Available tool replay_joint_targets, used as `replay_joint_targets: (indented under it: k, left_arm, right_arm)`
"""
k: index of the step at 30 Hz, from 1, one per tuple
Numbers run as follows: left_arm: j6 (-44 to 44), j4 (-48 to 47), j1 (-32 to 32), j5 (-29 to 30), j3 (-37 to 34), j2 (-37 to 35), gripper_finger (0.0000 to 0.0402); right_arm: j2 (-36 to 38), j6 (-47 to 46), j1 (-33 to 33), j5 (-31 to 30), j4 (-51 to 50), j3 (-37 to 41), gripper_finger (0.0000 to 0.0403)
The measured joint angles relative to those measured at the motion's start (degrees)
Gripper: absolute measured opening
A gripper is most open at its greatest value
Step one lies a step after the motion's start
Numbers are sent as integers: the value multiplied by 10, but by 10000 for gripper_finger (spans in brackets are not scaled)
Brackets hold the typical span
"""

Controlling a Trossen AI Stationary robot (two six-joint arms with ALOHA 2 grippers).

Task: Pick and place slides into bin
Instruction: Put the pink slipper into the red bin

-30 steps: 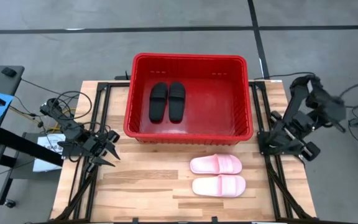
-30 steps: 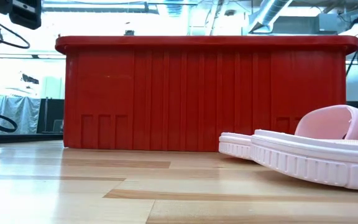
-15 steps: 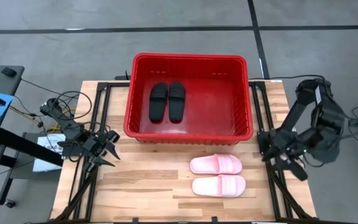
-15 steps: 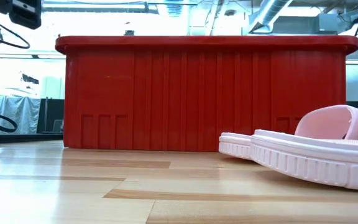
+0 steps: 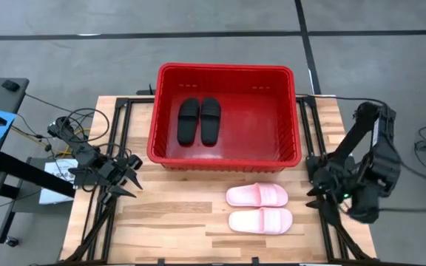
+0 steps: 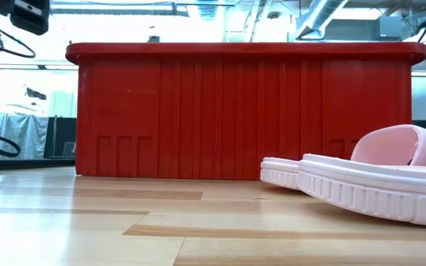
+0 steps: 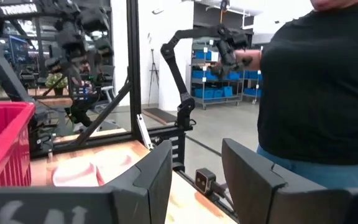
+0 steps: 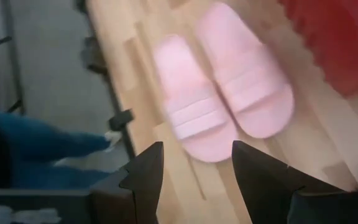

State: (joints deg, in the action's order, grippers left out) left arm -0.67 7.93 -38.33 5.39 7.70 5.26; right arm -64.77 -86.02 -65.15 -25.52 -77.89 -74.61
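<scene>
Next, my right gripper should go to the pink slide nearer the red bin and close on that slide's rounded toe edge [image 5: 285, 200] [image 8: 261, 135].
The red bin [image 5: 296, 111] stands at the table's far middle, with two black slides [image 5: 188, 121] [image 5: 211, 120] lying side by side on its floor. Two pink slides [image 5: 257, 195] [image 5: 260, 220] lie soles down on the wood in front of the bin, toward the right; the low view shows them [image 6: 376, 185] too. My right gripper [image 5: 313, 193] hangs open at the table's right edge, tilted down, just right of the pink slides [image 8: 222, 93], clear of them. My left gripper [image 5: 133, 176] waits open at the table's left edge, holding nothing.
Black frame rails [image 5: 117, 148] run along both sides of the table. A person in a dark top [image 7: 316, 93] stands beyond the table's near edge; their legs [image 8: 30, 149] show in the right wrist view. Bare wood [image 5: 168, 214] lies left of the pink slides.
My right arm has swung from the far right corner toward the table's near edge and come down beside the pink slides. Its wrist has rolled and tipped, so the gripper now points down. It has stayed open. The slides have kept their places.
</scene>
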Motion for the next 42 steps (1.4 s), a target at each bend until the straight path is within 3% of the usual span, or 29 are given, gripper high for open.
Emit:
replay_joint_targets:
  k: [7, 13, 18, 27, 42]
  left_arm:
    - [0, 21, 0, 0, 0, 0, 132]
    - [1, 21, 0, 0, 0, 0, 132]
    - [0, 21, 0, 0, 0, 0, 132]
    - [-13, 21, 0, -1, 0, 0, 132]
    - [-33, 18, 0, -5, 0, 0, 132]
  right_arm:
    - [-75, -136, 67, 35, -48, 0, 182]
    - [-147, -172, 122, 88, -24, 0, 182]
    - [-201, -175, 147, 94, 17, 0, 182]
    - [-283, -201, 181, 92, 72, 0, 182]
    - [-336, -250, 183, 141, 9, 0, 182]
